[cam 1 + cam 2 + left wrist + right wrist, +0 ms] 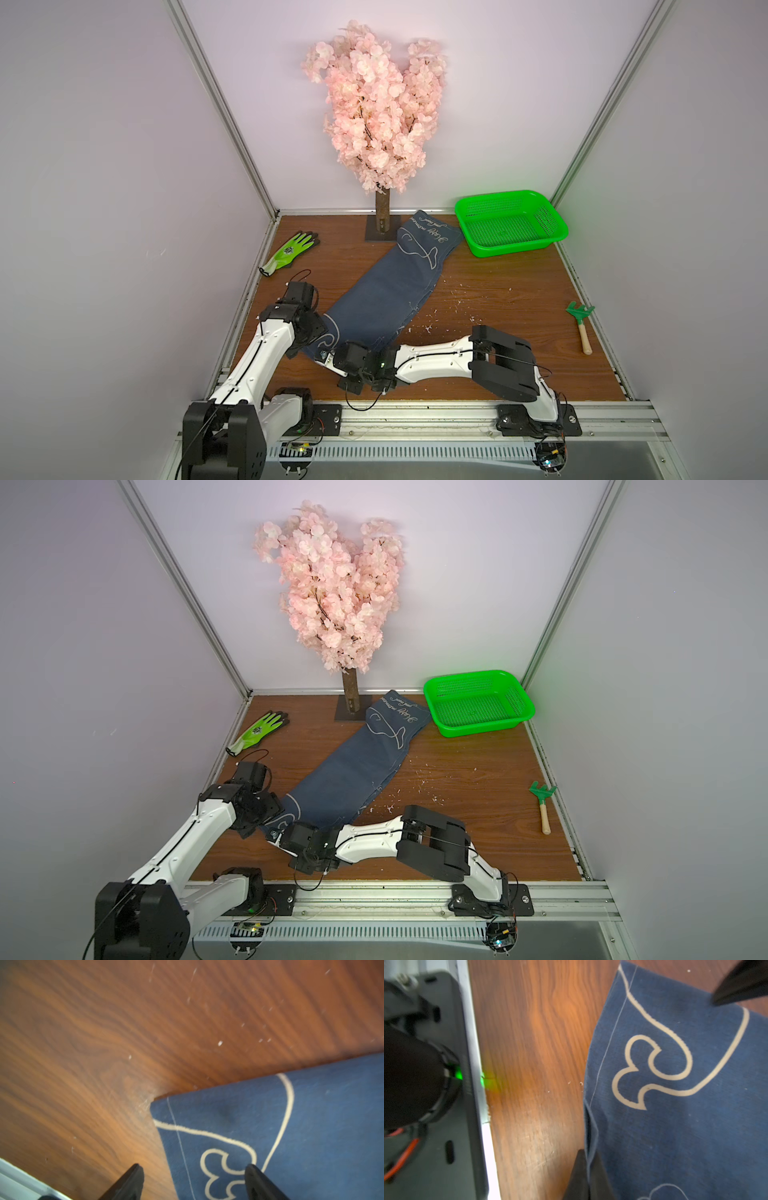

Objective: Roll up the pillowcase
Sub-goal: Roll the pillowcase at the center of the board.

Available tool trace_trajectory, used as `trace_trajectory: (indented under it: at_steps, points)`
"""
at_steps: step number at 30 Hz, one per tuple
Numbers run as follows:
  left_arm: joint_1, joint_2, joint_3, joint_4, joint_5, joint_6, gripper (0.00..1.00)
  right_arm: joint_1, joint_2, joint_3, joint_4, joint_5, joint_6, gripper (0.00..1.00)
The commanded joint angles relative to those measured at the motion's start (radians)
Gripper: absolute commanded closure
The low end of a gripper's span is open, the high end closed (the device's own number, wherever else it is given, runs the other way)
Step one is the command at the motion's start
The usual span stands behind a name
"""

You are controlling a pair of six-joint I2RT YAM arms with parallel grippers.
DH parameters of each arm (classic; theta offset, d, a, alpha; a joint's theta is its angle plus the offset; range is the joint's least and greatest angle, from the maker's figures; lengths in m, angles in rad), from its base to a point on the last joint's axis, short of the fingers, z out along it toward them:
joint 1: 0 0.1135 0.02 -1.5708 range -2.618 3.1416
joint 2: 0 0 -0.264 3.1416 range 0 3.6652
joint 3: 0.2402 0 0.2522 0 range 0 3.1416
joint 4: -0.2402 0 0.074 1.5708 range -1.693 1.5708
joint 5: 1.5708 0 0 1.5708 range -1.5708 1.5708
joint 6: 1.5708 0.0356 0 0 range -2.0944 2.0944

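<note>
The pillowcase's hem is held only by my right gripper and its other corner lies flat, so next my left gripper grabs the hem (pixel 174 1164) next to that corner before rolling.
The dark navy pillowcase (pixel 390 282) (pixel 353 766), with white fish outlines and lettering, lies flat and diagonal on the wooden table (pixel 498 299), running from near left to far right. At its near corner my right gripper (pixel 588 1153) (pixel 322 355) is shut on the pillowcase's hem (pixel 589 1126). My left gripper (pixel 194 1167) (pixel 297 349) stands open over the same end. One of its fingertips (pixel 137 1169) is above bare wood and its other fingertip (pixel 252 1169) is above the fabric (pixel 270 1126), with nothing gripped. A left finger (pixel 741 987) also shows in the right wrist view.
A pink blossom tree (pixel 374 112) stands at the back centre, its base next to the pillowcase's far end. A green basket (pixel 511 222) sits at the back right, a lime-green glove (pixel 291 249) at the back left, and a small rake (pixel 582 324) at the right edge. White crumbs (pixel 432 316) dot the wood.
</note>
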Motion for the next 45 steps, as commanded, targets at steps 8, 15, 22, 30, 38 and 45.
trace_trajectory:
  at_steps: [8, 15, 22, 30, 38, 45]
  points:
    - [0.0, -0.029, -0.064, -0.012, 0.091, -0.158, 0.17, -0.041, -0.121, -0.058, 0.11, -0.112, 0.097, 1.0]
    - [0.045, -0.024, -0.152, 0.087, 0.12, -0.198, 0.28, -0.049, -0.144, -0.096, 0.133, -0.129, 0.106, 1.0]
    - [0.07, 0.03, -0.136, 0.164, 0.12, -0.201, 0.52, -0.05, -0.15, -0.115, 0.14, -0.145, 0.115, 1.0]
    - [0.072, 0.06, -0.129, 0.192, 0.106, -0.17, 0.78, -0.055, -0.162, -0.139, 0.159, -0.165, 0.137, 1.0]
    - [0.073, 0.071, -0.061, 0.107, 0.019, -0.07, 0.99, -0.048, -0.146, -0.123, 0.153, -0.231, 0.151, 1.0]
    - [0.073, 0.043, -0.033, 0.052, -0.05, 0.022, 0.98, -0.032, -0.146, -0.154, 0.199, -0.281, 0.219, 1.0]
